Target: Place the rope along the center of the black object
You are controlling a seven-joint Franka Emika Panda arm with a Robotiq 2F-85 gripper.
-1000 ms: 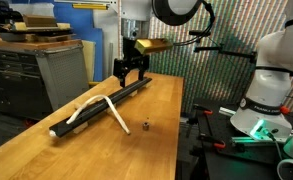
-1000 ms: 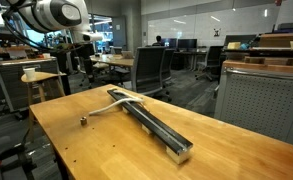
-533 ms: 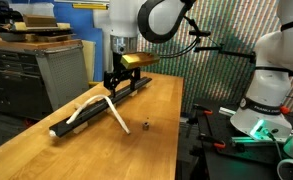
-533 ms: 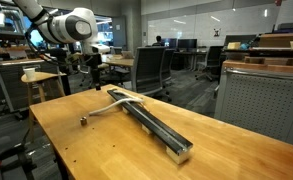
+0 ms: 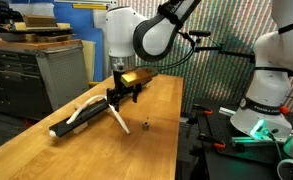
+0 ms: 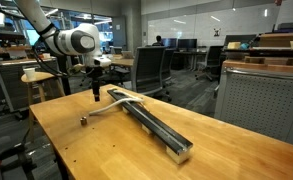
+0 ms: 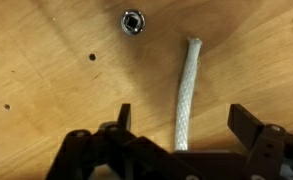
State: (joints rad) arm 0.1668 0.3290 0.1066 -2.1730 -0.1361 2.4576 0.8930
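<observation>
My gripper will move to the white rope next and close just behind its loose end [image 5: 118,117] [image 7: 187,97], which slants onto the wooden table.
The white rope [image 5: 87,108] lies partly on the long black bar [image 5: 61,128], then bends off it, and its free end slants onto the wooden table. Both exterior views show this; in one the rope [image 6: 101,111] leaves the bar [image 6: 156,125] near its far end. My gripper [image 5: 119,98] is above the free end of the rope, also seen from the side [image 6: 94,97]. In the wrist view the gripper [image 7: 182,125] is open, its two fingers on either side of the braided rope end [image 7: 189,90], not touching it.
A small shiny metal piece [image 7: 133,21] lies on the table just beyond the rope's tip, also visible in both exterior views [image 5: 145,126] [image 6: 83,122]. The table edge [image 5: 176,120] is near. A grey cabinet [image 5: 61,65] stands behind the table.
The arm has come down toward the rope. The rope and bar have not moved. The gripper stays open.
</observation>
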